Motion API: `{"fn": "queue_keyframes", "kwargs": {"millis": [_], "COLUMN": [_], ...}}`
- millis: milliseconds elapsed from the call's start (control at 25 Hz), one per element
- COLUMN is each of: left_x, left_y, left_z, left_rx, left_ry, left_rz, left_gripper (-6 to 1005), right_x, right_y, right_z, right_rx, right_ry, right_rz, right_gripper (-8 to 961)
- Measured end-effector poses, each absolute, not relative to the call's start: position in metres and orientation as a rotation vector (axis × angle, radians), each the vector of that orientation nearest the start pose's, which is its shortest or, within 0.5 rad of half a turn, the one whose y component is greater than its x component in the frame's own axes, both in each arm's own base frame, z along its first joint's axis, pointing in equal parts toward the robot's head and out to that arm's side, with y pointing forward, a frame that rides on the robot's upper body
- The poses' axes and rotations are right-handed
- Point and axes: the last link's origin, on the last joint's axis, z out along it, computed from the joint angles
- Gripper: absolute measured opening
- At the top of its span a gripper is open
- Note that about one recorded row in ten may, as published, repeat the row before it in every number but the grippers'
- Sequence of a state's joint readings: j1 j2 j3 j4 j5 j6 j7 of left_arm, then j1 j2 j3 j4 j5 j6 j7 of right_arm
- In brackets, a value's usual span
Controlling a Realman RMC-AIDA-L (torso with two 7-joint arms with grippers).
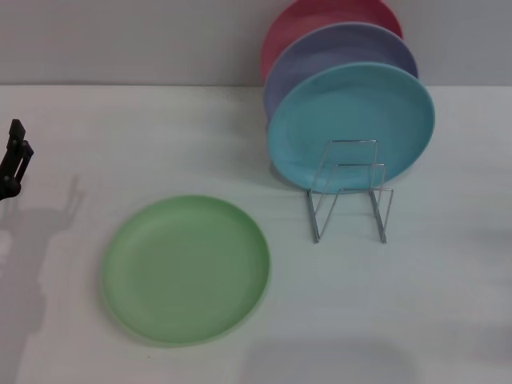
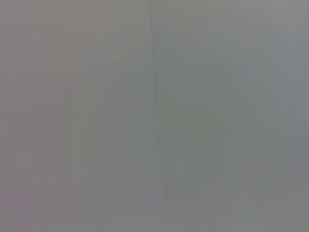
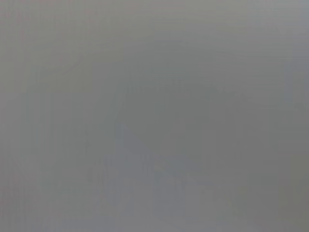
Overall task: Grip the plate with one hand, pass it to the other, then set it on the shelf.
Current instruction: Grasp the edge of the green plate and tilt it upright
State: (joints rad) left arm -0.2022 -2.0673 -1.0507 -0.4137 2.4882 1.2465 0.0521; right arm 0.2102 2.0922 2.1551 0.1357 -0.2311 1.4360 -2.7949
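The robot's left gripper needs to close on the light green plate's rim (image 1: pixel 118 238), on the side that faces away from the silver wire rack.
The light green plate (image 1: pixel 186 269) lies flat on the white table, left of centre and near the front. The silver wire rack (image 1: pixel 350 192) stands to its right, with an empty front slot. My left gripper (image 1: pixel 14 160) shows as a dark part at the far left edge, well away from the plate. My right gripper is out of view. Both wrist views show only a plain grey surface.
A turquoise plate (image 1: pixel 352 122), a lavender plate (image 1: pixel 336 56) and a pink plate (image 1: pixel 320 20) stand upright in the rack's back slots. A grey wall rises behind the table (image 1: pixel 448 304).
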Motion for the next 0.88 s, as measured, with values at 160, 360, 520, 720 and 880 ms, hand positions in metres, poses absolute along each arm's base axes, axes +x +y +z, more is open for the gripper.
{"fn": "queue_keyframes", "kwargs": {"millis": [160, 360, 520, 720, 880], "left_x": [-0.327, -0.323, -0.314, -0.278, -0.258], "left_y": [0.290, 0.297, 0.315, 0.332, 0.336], "left_z": [0.003, 0.001, 0.008, 0.040, 0.056], "left_rx": [-1.471, -1.490, -1.595, -1.780, -1.846], "left_ry": [-0.394, -0.435, -0.540, -0.723, -0.841], "left_rz": [-0.695, -0.695, -0.655, -0.514, -0.321], "left_gripper": [811, 807, 805, 802, 800], "right_x": [0.393, 0.392, 0.391, 0.390, 0.390], "right_y": [0.246, 0.247, 0.248, 0.251, 0.251], "right_z": [0.066, 0.066, 0.066, 0.065, 0.065], "right_rx": [-1.191, -1.194, -1.195, -1.198, -1.199], "right_ry": [0.533, 0.533, 0.533, 0.533, 0.535], "right_rz": [0.766, 0.769, 0.775, 0.779, 0.778], "right_gripper": [827, 827, 827, 827, 826]}}
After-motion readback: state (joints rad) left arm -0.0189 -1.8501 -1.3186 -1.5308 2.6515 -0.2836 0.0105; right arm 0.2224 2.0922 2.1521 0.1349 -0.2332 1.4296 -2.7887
